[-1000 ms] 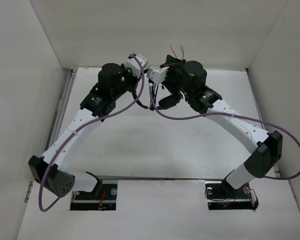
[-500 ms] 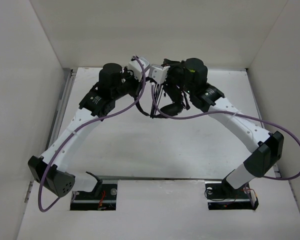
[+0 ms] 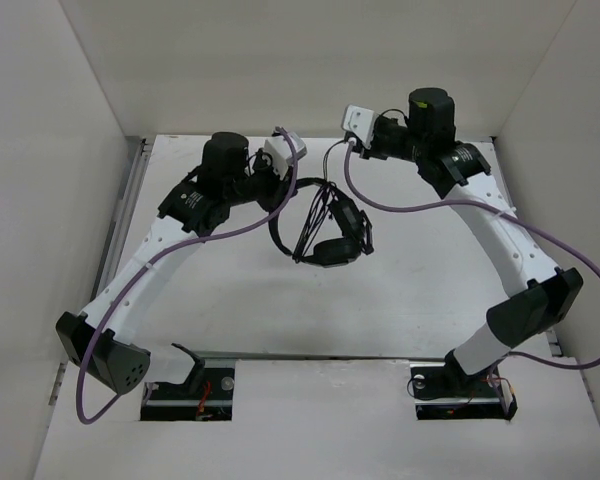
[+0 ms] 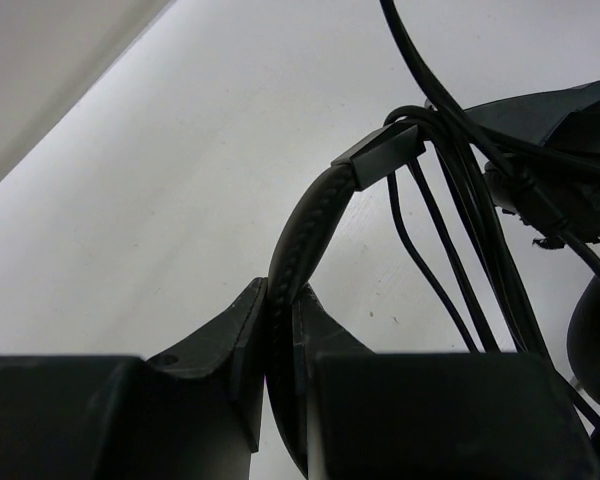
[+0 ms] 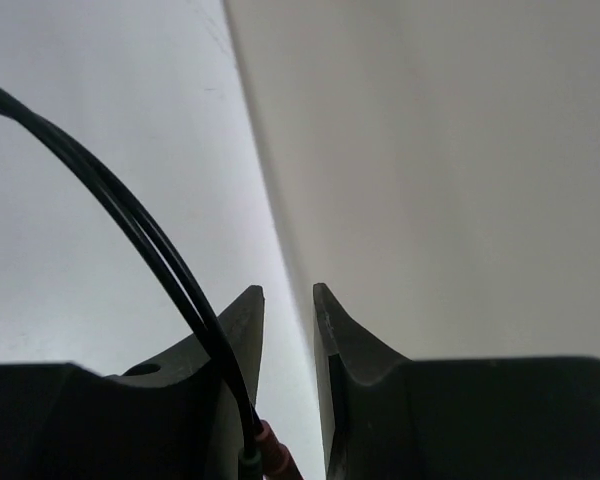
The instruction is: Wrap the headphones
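Next, my left gripper lets go of the black headphones on the back half of the table (image 3: pixel 326 216), midway between the sides.
The black headphones (image 3: pixel 332 250) hang over the table's middle, with several loops of thin black cable (image 3: pixel 310 220) wound over the band. My left gripper (image 3: pixel 279 188) is shut on the padded headband (image 4: pixel 305 230), which is pinched between its fingertips in the left wrist view (image 4: pixel 282 290). The wound cable strands (image 4: pixel 450 230) and an earcup (image 4: pixel 595 330) show at the right of that view. My right gripper (image 3: pixel 356 147) is raised near the back wall. In the right wrist view (image 5: pixel 288 290) its jaws stand narrowly apart, with the doubled cable end (image 5: pixel 130 220) and the red and green plugs (image 5: pixel 270 455) lying loose by them as they open.
White walls enclose the table (image 3: pixel 230 290) at the left, back and right. The right gripper is close to the back wall (image 5: pixel 460 150). Thick purple robot cables (image 3: pixel 410 205) loop from each wrist. Both arm bases stand at the near edge.
My right arm swung up and to the right toward the back wall, drawing the cable end away. The headphones now hang lower and further right. The left gripper kept its hold.
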Motion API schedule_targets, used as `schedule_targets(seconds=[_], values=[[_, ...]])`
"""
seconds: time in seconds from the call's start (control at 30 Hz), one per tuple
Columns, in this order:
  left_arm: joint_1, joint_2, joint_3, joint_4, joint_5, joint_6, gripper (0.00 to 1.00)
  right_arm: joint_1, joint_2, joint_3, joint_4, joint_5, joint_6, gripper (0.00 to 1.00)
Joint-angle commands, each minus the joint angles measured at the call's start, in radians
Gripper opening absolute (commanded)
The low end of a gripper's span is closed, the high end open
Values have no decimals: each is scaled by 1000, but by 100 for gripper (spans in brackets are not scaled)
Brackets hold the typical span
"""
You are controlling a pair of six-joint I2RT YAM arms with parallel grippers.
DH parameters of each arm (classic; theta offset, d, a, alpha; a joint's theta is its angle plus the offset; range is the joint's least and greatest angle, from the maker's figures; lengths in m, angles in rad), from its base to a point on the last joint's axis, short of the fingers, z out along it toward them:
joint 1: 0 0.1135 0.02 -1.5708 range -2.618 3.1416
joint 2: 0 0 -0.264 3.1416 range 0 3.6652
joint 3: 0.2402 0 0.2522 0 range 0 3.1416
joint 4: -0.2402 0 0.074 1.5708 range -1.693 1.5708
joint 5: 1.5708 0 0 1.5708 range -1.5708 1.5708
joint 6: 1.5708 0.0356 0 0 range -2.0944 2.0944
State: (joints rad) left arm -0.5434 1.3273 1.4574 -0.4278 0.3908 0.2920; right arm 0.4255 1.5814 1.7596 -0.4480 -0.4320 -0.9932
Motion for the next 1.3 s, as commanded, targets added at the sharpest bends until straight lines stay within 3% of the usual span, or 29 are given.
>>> schedule_targets(seconds=[0.0, 0.23, 0.6, 1.27], values=[[-6, -33, 43, 8, 86, -7, 1, -29, 17, 3, -93, -166, 44, 33], [-11, -23, 72, -25, 128, -14, 1, -119, 63, -38, -71, -224, 68, 37], [-13, -5, 100, -43, 180, -54, 1, -208, 77, -83, 22, -347, 284, 47], [63, 24, 113, -2, 250, -175, 2, -302, -35, -364, 212, -346, 407, 47]])
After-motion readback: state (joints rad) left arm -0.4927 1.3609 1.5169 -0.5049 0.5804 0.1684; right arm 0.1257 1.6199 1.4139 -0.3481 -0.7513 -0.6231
